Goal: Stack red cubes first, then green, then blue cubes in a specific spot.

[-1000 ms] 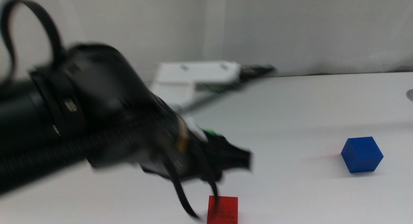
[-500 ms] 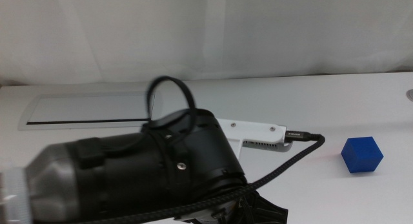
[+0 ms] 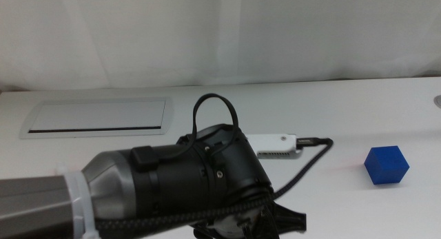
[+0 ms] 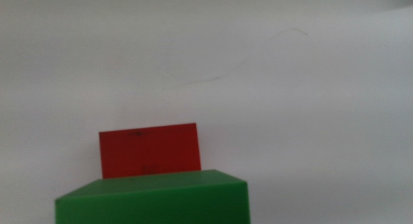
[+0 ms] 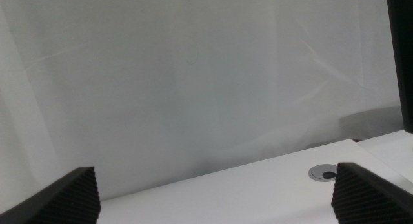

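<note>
The green cube will go down on top of the red cube [image 3: 239,221] [image 4: 151,154] from my left gripper.
My left arm [image 3: 179,191] fills the lower middle view, and its wrist hides its gripper and whatever lies under it. In the left wrist view the green cube [image 4: 155,199] sits very close to the camera, where the jaws would be, and the jaws themselves do not show. The red cube [image 4: 150,150] rests on the white table just beyond and below it. The blue cube [image 3: 386,164] stands alone on the table at the right. My right gripper [image 5: 213,201] is open and holds nothing, well away from the cubes and facing the white wall.
A long grey-framed panel [image 3: 96,118] with a dark slot lies at the back left. A round cable grommet [image 3: 437,99] sits at the table's far right edge, and the same grommet [image 5: 326,173] shows in the right wrist view. A black cable loops over the left wrist.
The left arm has swung forward and down over the front of the table. It now covers the red cube that showed a second ago. The blue cube has not moved.
</note>
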Action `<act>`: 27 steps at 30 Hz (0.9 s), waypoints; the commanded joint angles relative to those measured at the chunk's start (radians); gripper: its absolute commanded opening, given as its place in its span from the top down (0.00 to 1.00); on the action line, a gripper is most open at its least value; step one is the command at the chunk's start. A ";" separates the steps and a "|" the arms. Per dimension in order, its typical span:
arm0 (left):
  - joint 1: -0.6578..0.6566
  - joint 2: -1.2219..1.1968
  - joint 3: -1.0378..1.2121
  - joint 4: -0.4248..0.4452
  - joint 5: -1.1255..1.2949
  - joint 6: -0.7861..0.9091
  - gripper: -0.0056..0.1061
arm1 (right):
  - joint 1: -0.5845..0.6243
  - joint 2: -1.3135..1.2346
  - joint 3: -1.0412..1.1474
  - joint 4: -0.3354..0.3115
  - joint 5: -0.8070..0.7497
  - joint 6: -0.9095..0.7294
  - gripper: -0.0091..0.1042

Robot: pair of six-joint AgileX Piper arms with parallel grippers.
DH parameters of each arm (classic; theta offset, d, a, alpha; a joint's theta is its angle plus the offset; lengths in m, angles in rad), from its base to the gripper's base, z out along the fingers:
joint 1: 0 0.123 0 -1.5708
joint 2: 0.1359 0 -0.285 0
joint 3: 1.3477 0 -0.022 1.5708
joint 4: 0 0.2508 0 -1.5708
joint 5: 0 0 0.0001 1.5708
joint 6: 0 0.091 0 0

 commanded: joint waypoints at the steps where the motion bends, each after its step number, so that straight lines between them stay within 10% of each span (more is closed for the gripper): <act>1: 0.023 0.006 0.005 -0.010 -0.013 -0.044 0.98 | 0.004 -0.004 0.003 -0.006 -0.006 -0.005 0.06; 27: 0.034 0.088 0.005 0.017 -0.065 -0.012 0.98 | 0.004 -0.004 0.003 -0.006 -0.006 -0.007 0.06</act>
